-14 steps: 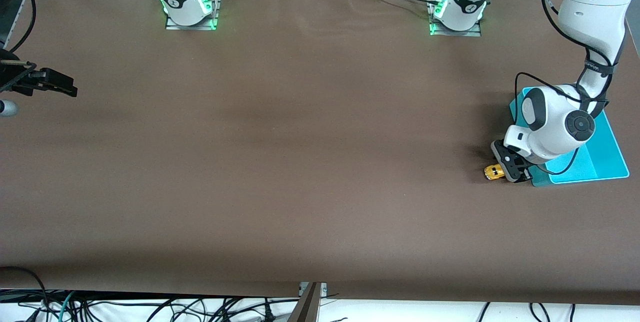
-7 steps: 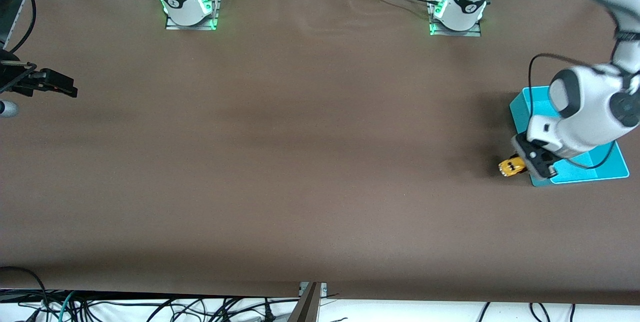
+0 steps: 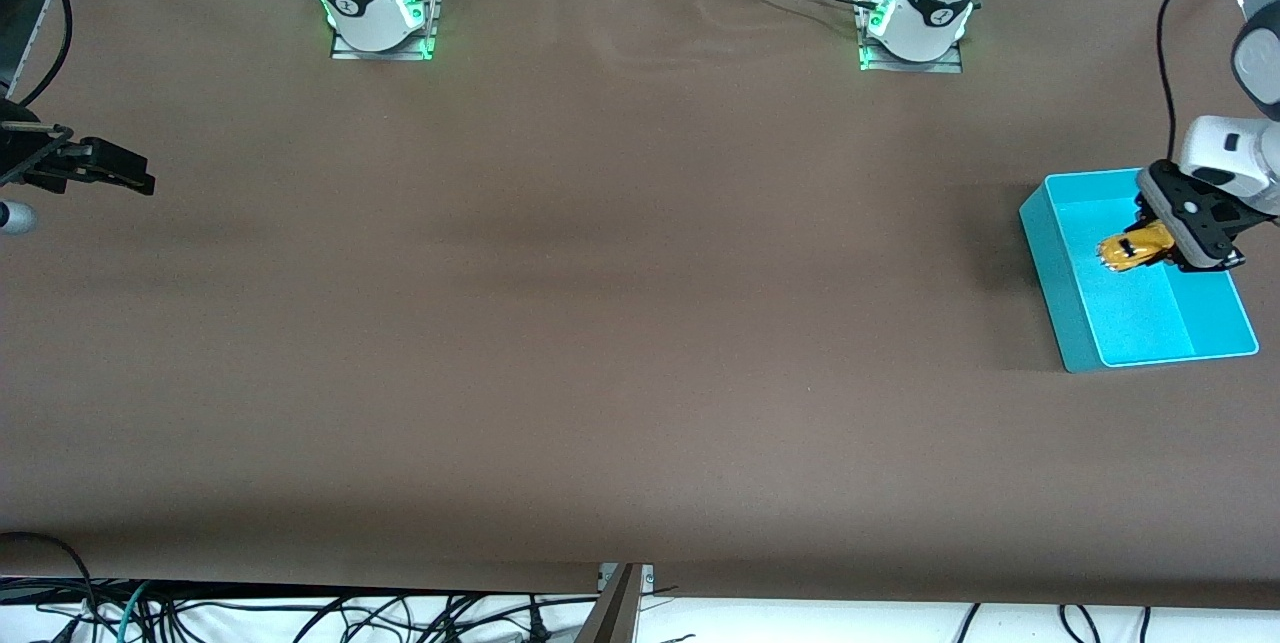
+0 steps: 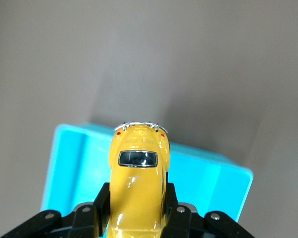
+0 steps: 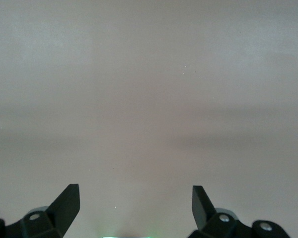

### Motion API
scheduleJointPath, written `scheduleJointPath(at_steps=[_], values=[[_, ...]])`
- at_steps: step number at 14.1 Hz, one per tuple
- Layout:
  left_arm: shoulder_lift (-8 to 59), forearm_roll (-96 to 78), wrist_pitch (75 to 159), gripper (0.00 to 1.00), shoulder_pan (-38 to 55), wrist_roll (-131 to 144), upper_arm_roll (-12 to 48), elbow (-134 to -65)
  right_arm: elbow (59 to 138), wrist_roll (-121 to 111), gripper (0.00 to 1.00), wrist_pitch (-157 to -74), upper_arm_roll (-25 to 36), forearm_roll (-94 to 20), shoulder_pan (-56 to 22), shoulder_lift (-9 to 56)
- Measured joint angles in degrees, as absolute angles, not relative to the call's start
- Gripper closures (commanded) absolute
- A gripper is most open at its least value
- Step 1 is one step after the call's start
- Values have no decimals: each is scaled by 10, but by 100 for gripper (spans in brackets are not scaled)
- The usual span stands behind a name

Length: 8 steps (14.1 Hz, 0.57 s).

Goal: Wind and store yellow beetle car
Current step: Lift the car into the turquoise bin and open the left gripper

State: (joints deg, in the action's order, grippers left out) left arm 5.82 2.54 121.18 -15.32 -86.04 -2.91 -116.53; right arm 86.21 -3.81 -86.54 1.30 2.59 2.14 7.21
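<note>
The robot's left gripper will release the yellow beetle car, now up over the open bin, inside the cyan bin's near corner (image 3: 1092, 235) (image 4: 191, 191), toward the robot's base, by the side of the bin that faces the middle of the table.
The yellow beetle car (image 3: 1134, 252) is held in my left gripper (image 3: 1160, 245), up in the air over the open cyan bin (image 3: 1060, 223) at the left arm's end of the table. In the left wrist view the car (image 4: 138, 188) sits between the two black fingers (image 4: 100, 203), which are shut on its sides, with the bin (image 4: 69, 163) under it. My right gripper (image 3: 120, 171) waits at the right arm's end of the table, open and empty; its view shows the spread fingers (image 5: 68, 199) over bare table.
The brown table (image 3: 600, 323) carries only the bin. The two arm bases (image 3: 378, 8) stand along the table's edge farthest from the front camera. Cables hang below the near edge.
My left gripper lifted the car off the table beside the bin and carried it up and over the bin. The right arm has not moved.
</note>
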Motion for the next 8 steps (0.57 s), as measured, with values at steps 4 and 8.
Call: scheduleJointPath(at_steps=[4,8], values=[[170,43,1272,100,-197,-903,-34,-1173,862,-38,0,-866,13,26,21,72],[217,49,1321,100,-200,-906,-33,-1213,862,-38,0,-866,13,26,21,72]])
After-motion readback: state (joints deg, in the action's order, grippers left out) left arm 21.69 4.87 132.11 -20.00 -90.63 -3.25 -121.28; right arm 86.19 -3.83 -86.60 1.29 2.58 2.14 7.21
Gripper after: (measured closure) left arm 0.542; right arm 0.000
